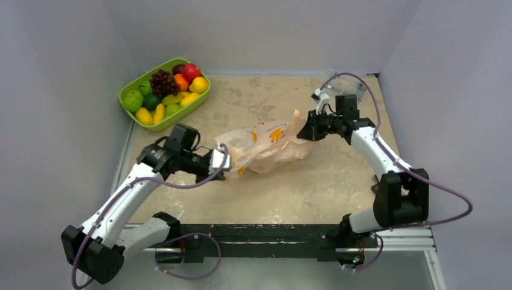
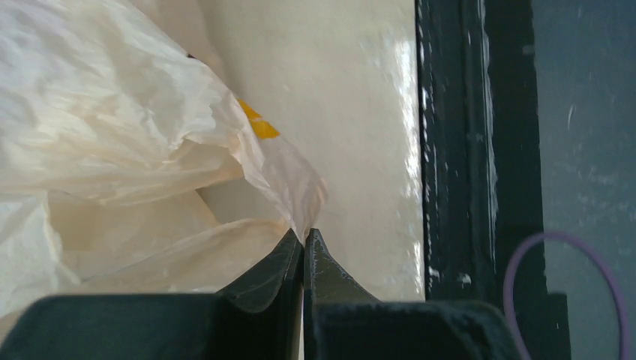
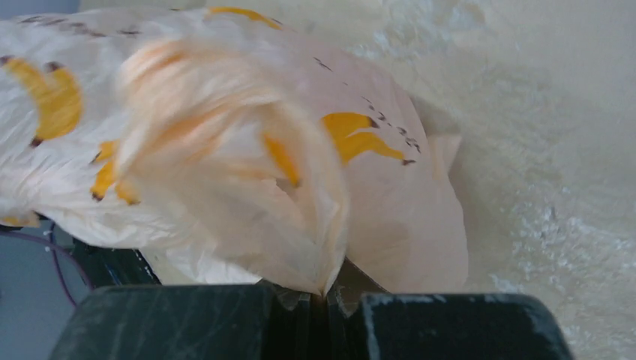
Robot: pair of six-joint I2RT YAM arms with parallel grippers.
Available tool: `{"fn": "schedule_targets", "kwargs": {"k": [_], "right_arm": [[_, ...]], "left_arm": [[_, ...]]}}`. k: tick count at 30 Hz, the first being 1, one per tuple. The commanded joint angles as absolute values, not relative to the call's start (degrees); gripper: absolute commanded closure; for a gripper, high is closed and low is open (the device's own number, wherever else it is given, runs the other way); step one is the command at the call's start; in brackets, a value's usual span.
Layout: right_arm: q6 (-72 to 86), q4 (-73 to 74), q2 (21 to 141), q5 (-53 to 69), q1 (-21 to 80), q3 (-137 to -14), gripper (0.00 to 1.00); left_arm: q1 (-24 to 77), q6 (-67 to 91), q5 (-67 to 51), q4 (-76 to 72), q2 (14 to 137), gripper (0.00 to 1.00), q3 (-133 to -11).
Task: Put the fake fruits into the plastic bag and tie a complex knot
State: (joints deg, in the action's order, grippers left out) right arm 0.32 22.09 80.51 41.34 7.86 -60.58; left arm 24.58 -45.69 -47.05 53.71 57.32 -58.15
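Note:
My left gripper should take the fold's tip [image 1: 297,113] while my right gripper grips lower, because only a short fold of the bag sticks up above my right gripper.
The peach plastic bag [image 1: 265,145] with orange banana prints lies crumpled in the middle of the table, stretched between both grippers. My left gripper [image 1: 222,166] is shut on the bag's near-left edge [image 2: 300,217]. My right gripper [image 1: 305,130] is shut on the bag's right edge [image 3: 322,255], with a bunched fold sticking up above it. The fake fruits [image 1: 166,90], red, orange, yellow, green and a dark purple grape bunch [image 1: 163,81], lie in the lime-green tray [image 1: 187,109] at the far left. No knot shows.
Grey walls close in the table on the left, back and right. A small clear packet [image 1: 341,90] lies at the back right behind my right arm. The black frame rail [image 1: 272,235] runs along the near edge.

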Motion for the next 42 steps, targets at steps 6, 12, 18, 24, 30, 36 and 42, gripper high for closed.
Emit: {"fn": "schedule_targets", "kwargs": {"k": [6,12,18,24,30,36,42], "right_arm": [[3.14,22.02,97.81,31.05,8.0,-62.02,1.0],[2.08,21.46,107.47,27.95,8.06,-64.64,1.0],[-0.73,25.41,106.76,31.23,7.93,-65.57,1.0],[-6.37,34.13,87.76,47.09,8.07,-64.3,1.0],[-0.88,29.44,71.94,51.62,10.16,-64.03,1.0],[-1.56,24.29,66.99,47.66,16.65,-63.19,1.0],[-2.72,21.25,64.65,45.6,17.23,-65.83,1.0]], "left_arm": [[28.99,-64.91,-30.05,49.2,64.1,1.0,-42.62],[28.96,-70.81,-24.64,45.68,72.24,1.0,-40.39],[28.74,-73.02,-22.15,48.26,74.47,1.0,-40.4],[28.84,-65.4,-39.81,68.47,61.79,1.0,-56.53],[29.01,-58.33,-45.53,77.19,60.99,1.0,-71.18],[23.35,-49.46,-48.73,71.26,60.65,1.0,-74.13],[14.65,-37.81,-52.24,70.46,61.02,0.48,-84.51]]}}
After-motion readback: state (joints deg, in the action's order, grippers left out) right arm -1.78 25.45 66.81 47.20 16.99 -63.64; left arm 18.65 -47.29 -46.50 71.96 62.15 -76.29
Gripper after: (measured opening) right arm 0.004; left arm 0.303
